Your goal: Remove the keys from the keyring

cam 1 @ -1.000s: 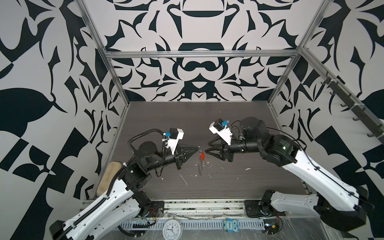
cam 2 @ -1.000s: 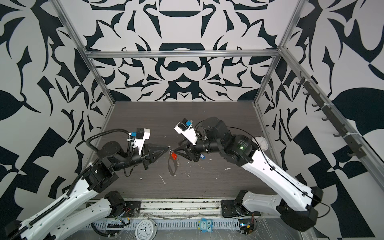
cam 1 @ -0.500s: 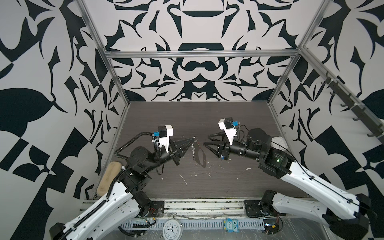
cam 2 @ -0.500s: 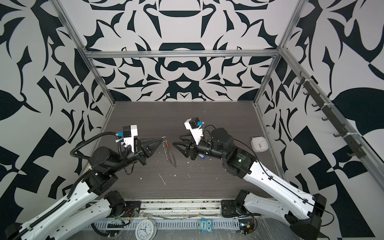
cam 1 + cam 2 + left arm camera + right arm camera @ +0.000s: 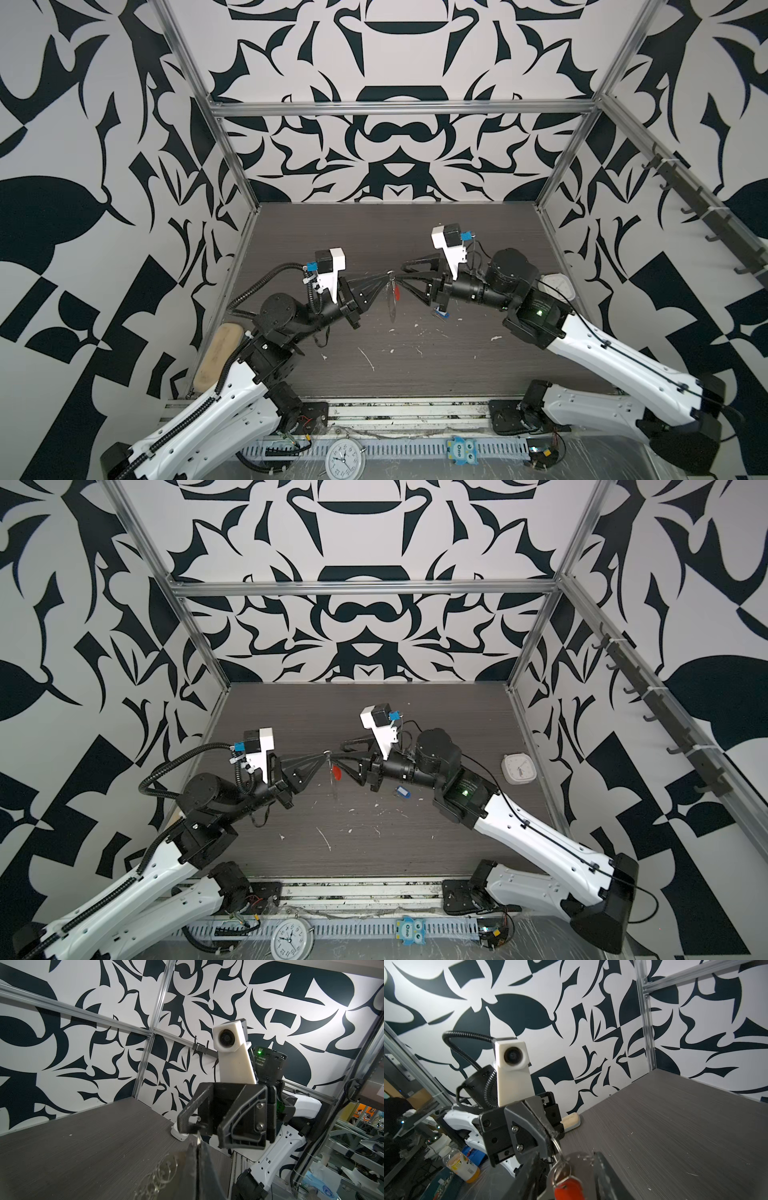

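Observation:
I should pinch the keyring with my right gripper while my left gripper regrasps the keyring [image 5: 391, 276], because only a short bit of it sticks out past my left fingers.
My left gripper [image 5: 384, 276] [image 5: 322, 756] is shut on the top of the keyring [image 5: 392, 299], a chain of thin silvery rings that hangs above the table. The same rings show blurred beside its fingers in the left wrist view [image 5: 164, 1169]. One of the keys, the red one [image 5: 397, 293] [image 5: 568, 1188], dangles from the chain by a silvery ring. My right gripper [image 5: 400, 272] [image 5: 566, 1154] faces the left one, jaws open on either side of the red key without touching it. The blue key [image 5: 401, 791] lies loose on the table under the right wrist.
A small white clock [image 5: 518, 769] sits by the right wall. A tan oblong block [image 5: 216, 359] leans at the table's left edge. White scuff marks [image 5: 365, 357] dot the dark table [image 5: 415, 374]. A round clock [image 5: 344, 457] lies on the front rail.
The left gripper has lifted the keyring a little higher above the table. The right gripper has come in around the red key, and its jaws have narrowed.

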Motion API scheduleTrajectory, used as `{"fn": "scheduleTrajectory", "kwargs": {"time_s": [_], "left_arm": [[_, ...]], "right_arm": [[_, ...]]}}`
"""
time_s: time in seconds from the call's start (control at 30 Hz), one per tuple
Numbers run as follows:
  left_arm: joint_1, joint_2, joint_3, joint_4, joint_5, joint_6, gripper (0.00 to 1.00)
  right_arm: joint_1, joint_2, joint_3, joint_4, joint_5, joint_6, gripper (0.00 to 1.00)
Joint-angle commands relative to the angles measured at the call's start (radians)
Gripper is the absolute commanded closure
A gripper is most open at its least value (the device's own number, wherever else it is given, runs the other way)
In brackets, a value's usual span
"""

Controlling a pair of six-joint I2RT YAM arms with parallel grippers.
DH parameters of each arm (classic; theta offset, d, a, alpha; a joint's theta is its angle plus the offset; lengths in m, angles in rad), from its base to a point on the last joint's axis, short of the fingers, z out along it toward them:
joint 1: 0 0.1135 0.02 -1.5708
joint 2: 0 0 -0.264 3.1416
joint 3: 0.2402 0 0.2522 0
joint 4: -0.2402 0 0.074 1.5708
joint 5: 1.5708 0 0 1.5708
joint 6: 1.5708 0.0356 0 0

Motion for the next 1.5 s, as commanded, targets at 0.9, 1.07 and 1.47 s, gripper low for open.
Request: {"fn": "scheduleTrajectory", "kwargs": {"time_s": [0.9, 1.07, 1.47], "left_arm": [[0.003, -0.106, 0.029, -0.22, -0.024, 0.032, 0.52], [0.003, -0.052, 0.112, -0.369, 0.09, 0.053, 0.52], [0.003, 0.092, 0.178, -0.414, 0.244, 0.062, 0.56]], "right_arm": [[0.004, 0.099, 0.455, -0.726, -0.076, -0.291, 1.0], [0.004, 0.209, 0.644, -1.046, -0.077, -0.463, 1.0], [0.025, 0.273, 0.744, -1.219, -0.061, -0.584, 1.0]]}}
